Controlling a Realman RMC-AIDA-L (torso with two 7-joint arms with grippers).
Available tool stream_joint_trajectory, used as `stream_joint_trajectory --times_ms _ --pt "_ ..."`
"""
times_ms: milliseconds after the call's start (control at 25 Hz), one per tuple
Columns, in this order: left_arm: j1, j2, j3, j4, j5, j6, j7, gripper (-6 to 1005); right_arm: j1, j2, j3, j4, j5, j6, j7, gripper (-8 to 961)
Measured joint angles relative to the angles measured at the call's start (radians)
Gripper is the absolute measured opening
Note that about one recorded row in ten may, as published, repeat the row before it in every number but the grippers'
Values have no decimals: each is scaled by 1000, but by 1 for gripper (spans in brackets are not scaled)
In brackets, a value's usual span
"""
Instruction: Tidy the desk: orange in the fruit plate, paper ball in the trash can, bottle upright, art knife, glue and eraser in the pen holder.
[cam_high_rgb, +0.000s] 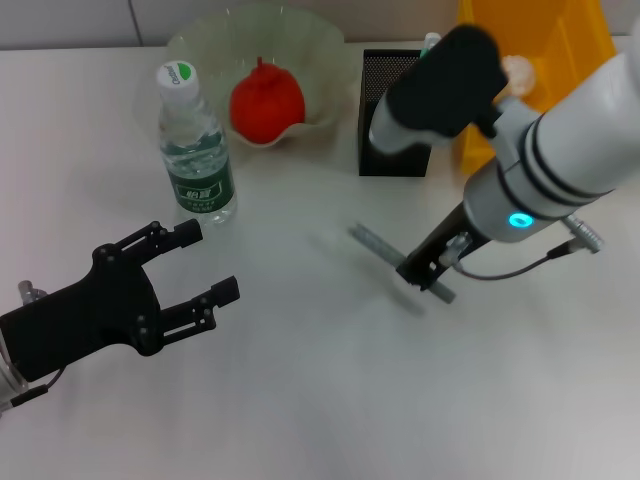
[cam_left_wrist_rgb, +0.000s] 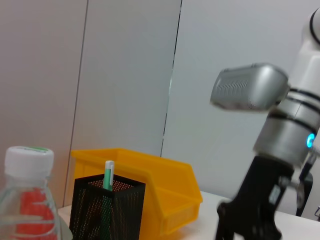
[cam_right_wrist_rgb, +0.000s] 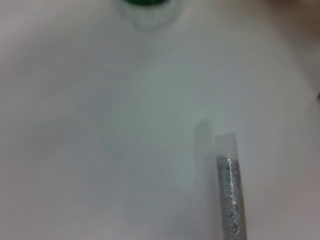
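My right gripper will release the grey glittery stick inside the pen holder's side (cam_high_rgb: 380, 76) nearest the fruit plate. The stick is held just above the table now.
The orange (cam_high_rgb: 267, 100) lies in the fruit plate (cam_high_rgb: 200, 45). In front of the plate the bottle (cam_high_rgb: 195, 150) stands upright. My right gripper (cam_high_rgb: 430, 268) is shut on a slim grey glittery stick (cam_right_wrist_rgb: 231, 195), held just above the table; I cannot tell if it is the glue or the art knife. The pen holder (cam_high_rgb: 395, 110) holds a green-white stick (cam_left_wrist_rgb: 108, 175). A pale lump (cam_high_rgb: 517, 70), probably the paper ball, lies in the trash can (cam_high_rgb: 560, 40). My left gripper (cam_high_rgb: 205, 262) hovers open at the near left. The eraser is out of view.
The trash can stands right beside the pen holder at the back right. My right arm (cam_high_rgb: 560, 150) reaches down in front of both containers. Bare white table (cam_high_rgb: 320, 400) spreads between the two grippers and toward the front edge.
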Motion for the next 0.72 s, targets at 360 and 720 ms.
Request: stream_joint_trajectory --times_ms 360,720 --pt "0 -1 -2 0 -1 0 -3 817 -205 2 118 -364 -5 233 -122 127" --pt "-9 -1 -6 -29 -6 -1 -1 817 -166 -1 118 -136 -1 589 -185 124"
